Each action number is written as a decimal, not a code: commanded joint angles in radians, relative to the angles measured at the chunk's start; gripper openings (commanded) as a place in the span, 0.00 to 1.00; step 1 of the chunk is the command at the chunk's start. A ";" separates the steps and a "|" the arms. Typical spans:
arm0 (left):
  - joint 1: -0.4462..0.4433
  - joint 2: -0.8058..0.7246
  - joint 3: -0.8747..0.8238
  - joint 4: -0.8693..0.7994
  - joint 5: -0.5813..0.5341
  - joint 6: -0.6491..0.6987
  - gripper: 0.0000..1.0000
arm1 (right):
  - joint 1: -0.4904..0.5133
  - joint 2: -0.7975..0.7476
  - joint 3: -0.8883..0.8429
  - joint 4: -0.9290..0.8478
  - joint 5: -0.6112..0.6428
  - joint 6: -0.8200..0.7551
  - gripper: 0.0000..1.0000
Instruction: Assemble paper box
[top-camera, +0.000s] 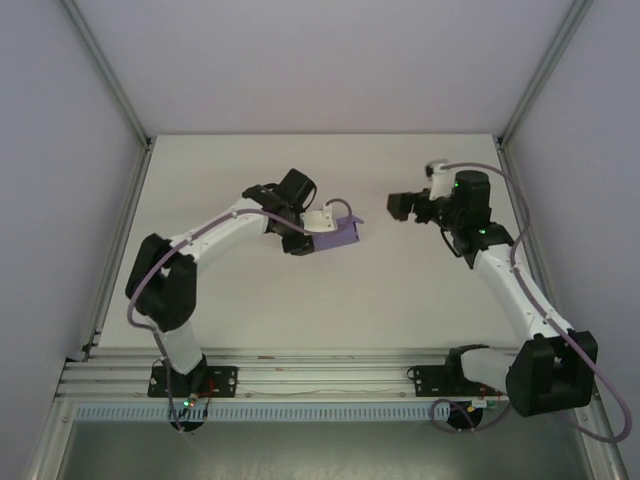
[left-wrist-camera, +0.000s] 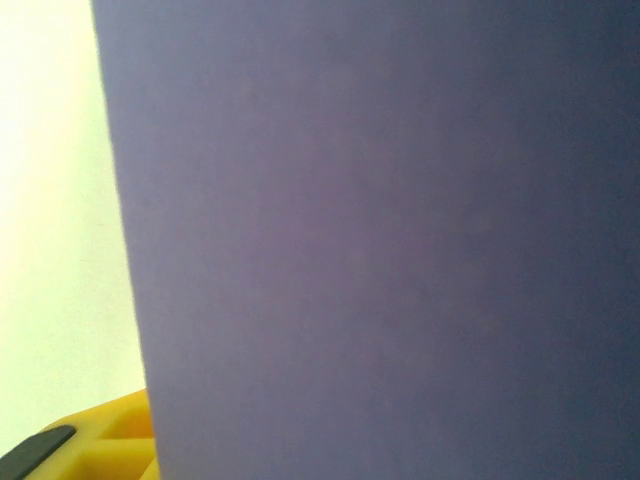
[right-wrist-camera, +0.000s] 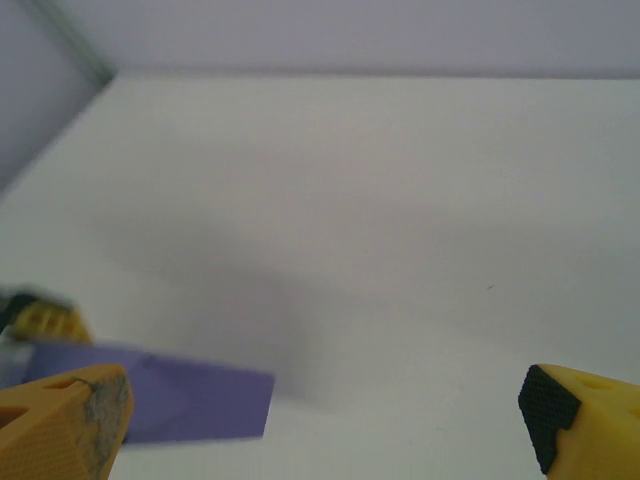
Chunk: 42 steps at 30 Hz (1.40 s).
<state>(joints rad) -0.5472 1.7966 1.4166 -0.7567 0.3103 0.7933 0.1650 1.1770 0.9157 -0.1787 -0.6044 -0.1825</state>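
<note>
I can see that only my left gripper holds the paper box and its other end hangs free, so I need to pinch that end's corner (top-camera: 357, 222) with my right gripper before my left gripper opens.
The purple paper box (top-camera: 341, 238) hangs a little above the table's middle, with my left gripper (top-camera: 318, 230) shut on its left end. In the left wrist view the paper box (left-wrist-camera: 380, 240) sits right against the lens, and a yellow finger (left-wrist-camera: 105, 435) peeks out at the bottom left. My right gripper (top-camera: 399, 207) stands open to the right of the box, a short gap away and empty. In the right wrist view its yellow fingers (right-wrist-camera: 62, 425) are spread wide, and the box's right end (right-wrist-camera: 190, 402) floats at the lower left over its own shadow.
The white table (top-camera: 330, 310) is walled by pale panels with aluminium posts (top-camera: 110, 70) at the back corners. A metal rail (top-camera: 320, 375) runs along the near edge, carrying both arm bases.
</note>
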 joint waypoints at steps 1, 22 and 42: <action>-0.003 0.055 0.041 -0.109 -0.010 -0.048 0.35 | 0.076 0.014 -0.007 -0.122 -0.053 -0.315 1.00; -0.019 0.098 0.079 -0.097 -0.022 -0.059 0.55 | 0.163 0.285 0.169 -0.167 -0.018 -0.392 0.69; -0.021 0.101 0.091 -0.101 -0.018 -0.048 0.50 | 0.194 0.481 0.350 -0.384 -0.061 -0.516 0.28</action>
<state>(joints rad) -0.5568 1.8828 1.4803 -0.8310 0.3004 0.7341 0.3546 1.6516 1.2320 -0.5102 -0.6704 -0.6941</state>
